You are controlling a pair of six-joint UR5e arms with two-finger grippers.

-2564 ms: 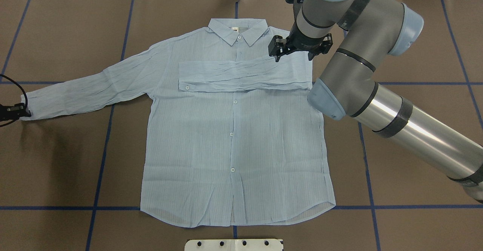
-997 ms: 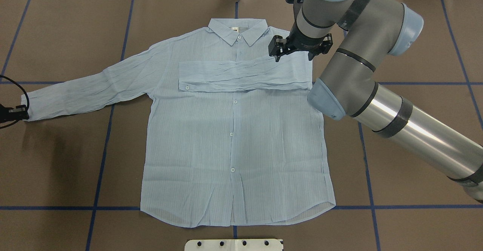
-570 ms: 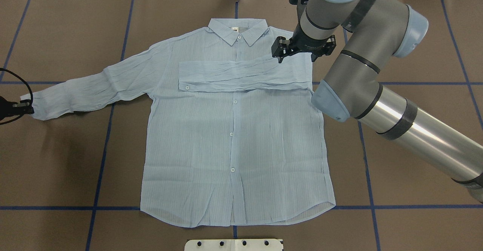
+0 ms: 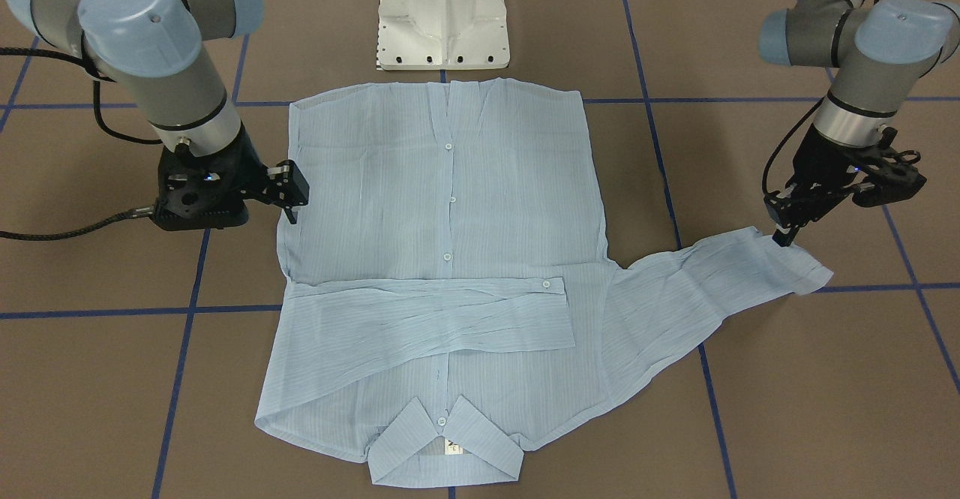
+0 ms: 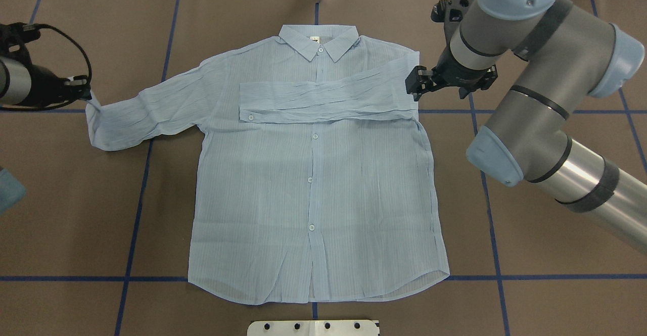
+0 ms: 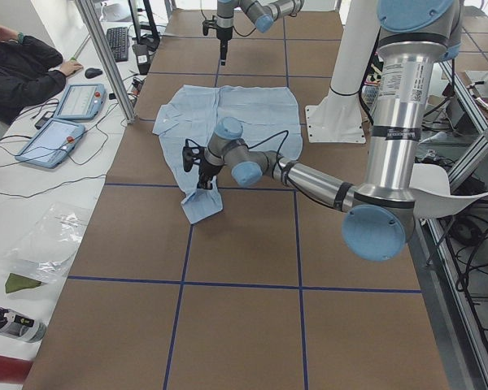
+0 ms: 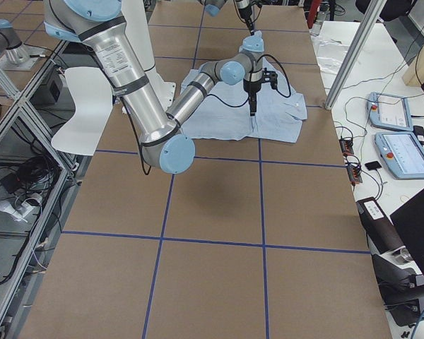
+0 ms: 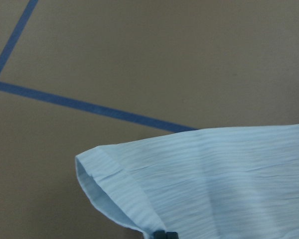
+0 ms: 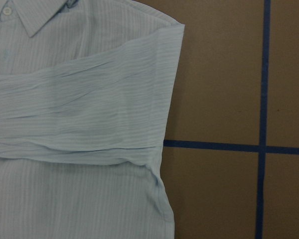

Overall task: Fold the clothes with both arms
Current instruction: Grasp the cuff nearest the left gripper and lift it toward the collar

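My left gripper is going to let go of the cuff of the outstretched sleeve, now held just off the table, along the folded sleeve's hem-side edge, near its armpit end (image 4: 352, 264).
The light-blue striped shirt (image 5: 313, 199) lies flat and button side up on the brown table, collar (image 5: 319, 43) at the far side; it also shows in the front view (image 4: 450, 169). One sleeve (image 5: 323, 102) is folded across the chest. The other sleeve (image 5: 151, 111) reaches out to the side. My left gripper (image 5: 87, 94) is shut on its cuff (image 4: 806, 270) and holds that end just off the table; the left wrist view shows the cuff (image 8: 139, 199). My right gripper (image 5: 415, 84) is open and empty, above the shirt's shoulder edge (image 9: 177, 30).
The white pedestal base (image 4: 442, 19) stands at the near edge by the shirt's hem. Blue tape lines (image 5: 134, 225) grid the brown table cover. An operator (image 6: 16, 73) and tablets (image 6: 73, 101) are at a side desk beyond the table.
My left gripper has carried the cuff away from the robot and in toward the shirt, so the sleeve is bunched and shorter. My right gripper has moved from over the shoulder out to the shirt's side edge.
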